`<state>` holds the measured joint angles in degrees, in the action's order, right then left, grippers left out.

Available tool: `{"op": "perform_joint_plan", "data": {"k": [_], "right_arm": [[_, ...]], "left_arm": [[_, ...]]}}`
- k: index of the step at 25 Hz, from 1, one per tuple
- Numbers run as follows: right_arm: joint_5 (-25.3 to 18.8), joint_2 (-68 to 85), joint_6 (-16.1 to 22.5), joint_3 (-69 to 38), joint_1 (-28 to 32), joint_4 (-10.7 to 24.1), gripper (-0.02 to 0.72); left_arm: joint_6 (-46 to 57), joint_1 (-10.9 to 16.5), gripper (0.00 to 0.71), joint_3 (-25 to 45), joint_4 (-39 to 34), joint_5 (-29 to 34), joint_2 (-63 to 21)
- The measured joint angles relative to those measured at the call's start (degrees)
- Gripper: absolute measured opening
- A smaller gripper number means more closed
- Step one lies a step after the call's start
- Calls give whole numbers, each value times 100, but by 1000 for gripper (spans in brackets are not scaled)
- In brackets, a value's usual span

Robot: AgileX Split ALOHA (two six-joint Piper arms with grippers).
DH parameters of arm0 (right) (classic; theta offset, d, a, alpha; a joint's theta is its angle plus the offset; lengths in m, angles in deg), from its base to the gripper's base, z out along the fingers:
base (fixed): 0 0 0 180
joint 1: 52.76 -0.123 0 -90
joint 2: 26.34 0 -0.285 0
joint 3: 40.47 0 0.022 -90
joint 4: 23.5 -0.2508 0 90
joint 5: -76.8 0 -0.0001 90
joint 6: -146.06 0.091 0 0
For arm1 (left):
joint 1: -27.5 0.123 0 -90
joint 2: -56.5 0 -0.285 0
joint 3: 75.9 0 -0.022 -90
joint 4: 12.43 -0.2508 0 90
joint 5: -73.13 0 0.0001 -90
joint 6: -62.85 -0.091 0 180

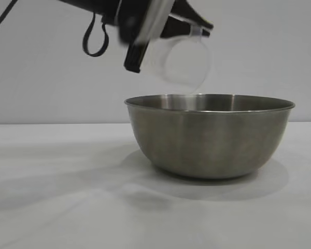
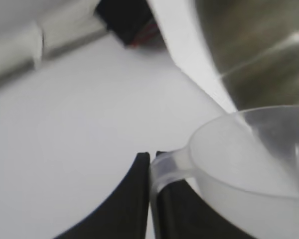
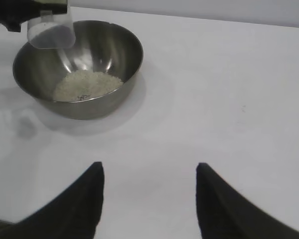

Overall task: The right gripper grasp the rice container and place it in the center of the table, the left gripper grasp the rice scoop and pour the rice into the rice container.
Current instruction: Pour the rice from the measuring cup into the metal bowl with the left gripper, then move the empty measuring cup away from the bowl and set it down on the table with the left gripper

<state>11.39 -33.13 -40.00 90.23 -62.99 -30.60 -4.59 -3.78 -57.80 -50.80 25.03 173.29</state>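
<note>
Next, my left gripper lets go of the rice scoop on the bare table, on the cable side of the rice container [image 1: 57, 160].
The steel rice container [image 1: 210, 136] stands on the white table [image 1: 52, 181]. Above its rim my left gripper [image 1: 197, 28] is shut on the handle of the clear rice scoop [image 1: 184, 61], which is tipped on its side over the bowl. In the left wrist view the two black fingers pinch the scoop's handle [image 2: 164, 164], and the scoop [image 2: 249, 159] looks empty. A heap of white rice [image 3: 87, 84] lies in the bottom of the container [image 3: 119, 64]. My right gripper [image 3: 149, 169] hangs open over bare cloth, well away from the bowl, with nothing between its fingers.
A plain grey wall stands behind the table. A black cable loop [image 1: 95, 39] hangs from the left arm. The white cloth around the bowl is bare on all sides in the right wrist view.
</note>
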Motion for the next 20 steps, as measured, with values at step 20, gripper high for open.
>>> {"op": "perform_joint_plan", "data": {"k": [20], "right_arm": [[0, 0, 58, 0, 0, 0, 388]], "left_arm": [[6391, 1967, 0, 2520, 3505, -1649, -138]]}}
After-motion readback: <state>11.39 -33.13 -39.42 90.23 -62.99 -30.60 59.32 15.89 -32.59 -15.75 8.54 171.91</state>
